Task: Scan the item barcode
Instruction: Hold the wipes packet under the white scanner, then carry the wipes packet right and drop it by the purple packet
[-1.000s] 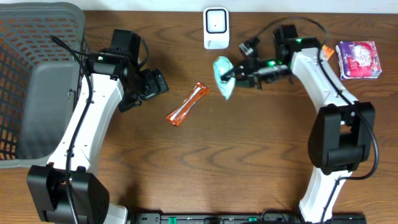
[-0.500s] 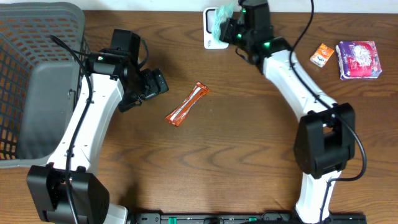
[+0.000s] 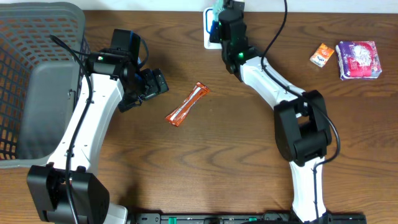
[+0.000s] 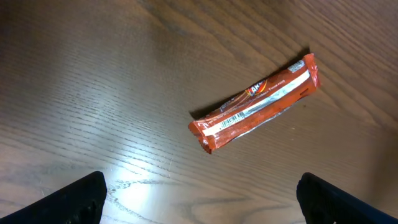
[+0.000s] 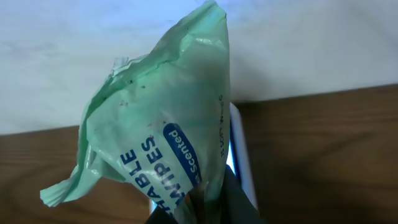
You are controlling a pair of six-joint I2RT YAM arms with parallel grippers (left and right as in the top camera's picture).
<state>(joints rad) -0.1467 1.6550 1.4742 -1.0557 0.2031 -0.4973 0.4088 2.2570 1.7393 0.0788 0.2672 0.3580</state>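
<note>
My right gripper has the green pack of wipes. Next, I set it down between the small orange packet and the purple pack (image 3: 336, 55).
A green pack of wipes (image 5: 168, 124) is pinched at its lower end by my right gripper (image 5: 205, 210), which is shut on it. The pack hangs in front of the white scanner (image 5: 240, 155) at the table's back edge. From overhead only a sliver of the pack (image 3: 216, 9) shows above the scanner (image 3: 210, 38), with the right gripper (image 3: 222, 22) over it. An orange snack bar (image 3: 186, 104) lies mid-table, its barcode side up in the left wrist view (image 4: 255, 102). My left gripper (image 4: 199, 200) hovers open just left of the bar (image 3: 158, 84), holding nothing.
A grey mesh basket (image 3: 37, 74) fills the left side. A small orange packet (image 3: 321, 54) and a purple pack (image 3: 357, 59) lie at the back right. The right arm stretches from the front right up to the scanner.
The right arm has swung the wipes pack from the table's middle up and back to the scanner. The left arm and the snack bar have not moved.
</note>
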